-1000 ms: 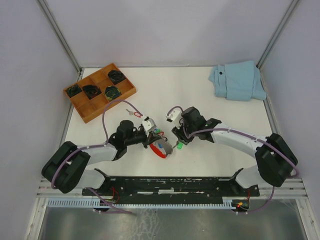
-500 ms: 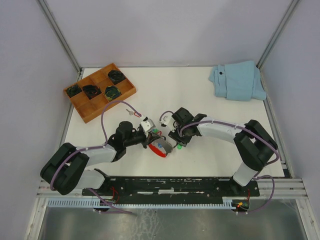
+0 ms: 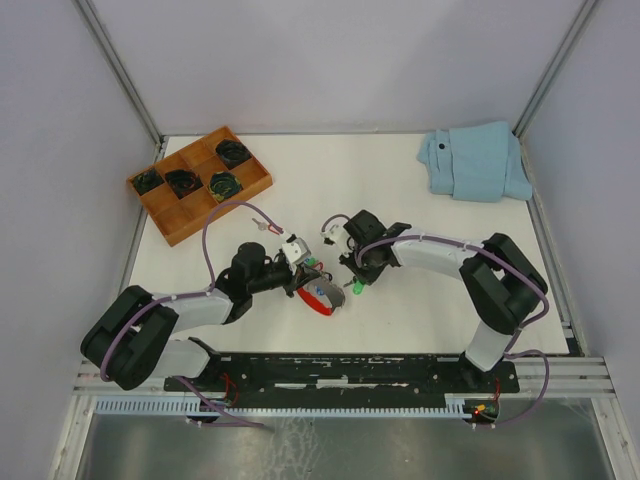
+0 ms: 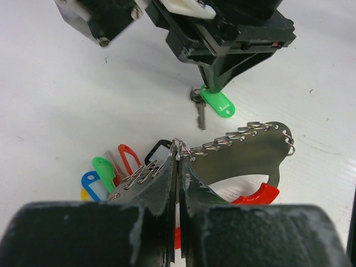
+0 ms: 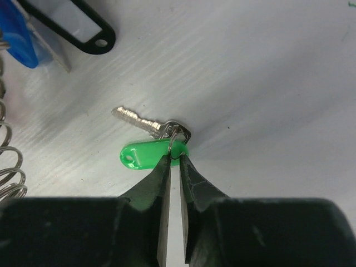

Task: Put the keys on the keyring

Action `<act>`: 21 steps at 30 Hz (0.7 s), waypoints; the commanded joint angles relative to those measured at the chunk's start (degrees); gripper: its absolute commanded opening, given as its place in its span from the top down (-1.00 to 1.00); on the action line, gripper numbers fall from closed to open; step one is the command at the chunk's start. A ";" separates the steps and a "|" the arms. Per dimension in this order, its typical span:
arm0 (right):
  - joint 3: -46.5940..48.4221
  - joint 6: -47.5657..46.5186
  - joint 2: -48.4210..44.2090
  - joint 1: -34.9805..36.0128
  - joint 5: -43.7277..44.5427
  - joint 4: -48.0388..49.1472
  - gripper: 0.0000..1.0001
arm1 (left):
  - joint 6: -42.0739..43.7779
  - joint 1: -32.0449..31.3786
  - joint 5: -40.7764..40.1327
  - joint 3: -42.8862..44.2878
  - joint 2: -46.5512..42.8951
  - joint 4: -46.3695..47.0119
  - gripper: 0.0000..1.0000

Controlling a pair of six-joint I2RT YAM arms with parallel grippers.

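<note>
The silver key lies folded against the green tag, so my right gripper needs to swing the key away from the tag and regrip the small ring [image 5: 175,143].
The keyring [image 4: 245,153] is a metal plate edged with small rings, with a red curved band [image 4: 257,194] and coloured tags [image 4: 103,171] beside it. My left gripper [image 4: 177,153] is shut on a ring at its top edge, seen in the top view as left gripper [image 3: 305,272] over keyring [image 3: 322,297]. A silver key with a green tag [image 5: 150,154] lies flat on the table just beyond it. My right gripper [image 5: 177,157] pinches the small ring at the tag's end, jaws almost together. From above, right gripper [image 3: 357,280] stands over that green-tagged key [image 3: 356,290]. Another small key with a reddish tag [image 3: 262,226] lies near the left arm's cable.
A wooden tray [image 3: 170,215] holding dark coiled items stands at the back left. A folded light-blue cloth [image 3: 475,160] lies at the back right. The two grippers are tip to tip, a few centimetres apart. A black-framed tag [image 5: 83,25] and a blue tag [image 5: 16,39] lie near the green key.
My right gripper has moved left and down onto the green-tagged key and closed on its ring; its elbow swung back. The left gripper and keyring have not moved.
</note>
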 commanded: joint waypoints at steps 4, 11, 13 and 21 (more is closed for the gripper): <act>0.32 13.98 -3.02 -2.93 1.98 -0.83 0.79 | 1.15 -0.14 2.95 1.29 0.11 3.97 0.95; -2.35 22.07 -7.03 -3.04 0.85 -3.19 0.78 | 1.05 -0.14 4.64 1.70 0.21 3.64 0.95; -2.78 22.23 -8.29 -2.97 2.46 -2.84 0.60 | 1.11 -0.15 4.84 1.69 0.21 3.62 0.95; 0.04 18.61 -7.21 -2.98 3.89 -2.14 0.24 | 1.15 -0.14 5.36 1.84 0.27 3.31 0.95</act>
